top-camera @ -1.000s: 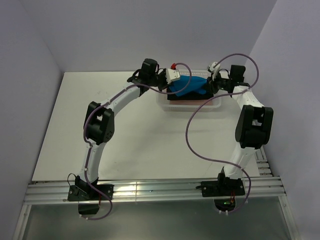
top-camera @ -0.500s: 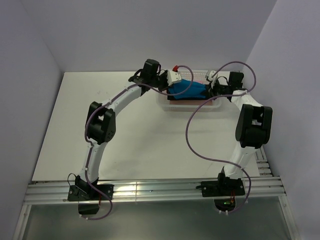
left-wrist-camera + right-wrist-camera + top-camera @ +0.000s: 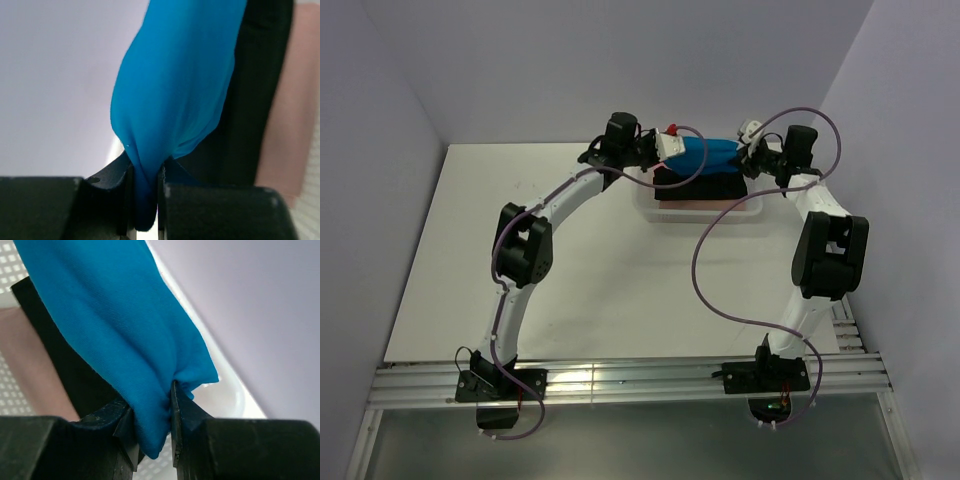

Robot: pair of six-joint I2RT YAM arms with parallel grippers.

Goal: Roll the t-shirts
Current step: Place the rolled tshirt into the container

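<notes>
I should let go of the blue t-shirt with my left gripper on top of the black t-shirt [image 3: 695, 192] [image 3: 250, 100] in the white basket.
A bright blue t-shirt [image 3: 717, 154] hangs stretched between my two grippers above the white basket [image 3: 700, 207] at the back of the table. My left gripper [image 3: 145, 200] is shut on one bunched end of the blue t-shirt [image 3: 175, 95]. My right gripper [image 3: 152, 432] is shut on the other end of the blue t-shirt [image 3: 110, 335]. A black t-shirt [image 3: 700, 187] and a pink one [image 3: 698, 203] lie in the basket under it; the black t-shirt [image 3: 255, 100] and the pink t-shirt [image 3: 290, 100] also show in the left wrist view.
The basket's white mesh wall [image 3: 10, 265] and its rounded rim [image 3: 225, 395] are right below the right gripper. Purple cables [image 3: 720, 260] loop from both arms. Grey walls close in the table at the back and the sides.
Both grippers have lifted the blue t-shirt up out of the basket and pulled it straighter between them; the black shirt beneath is now uncovered.
</notes>
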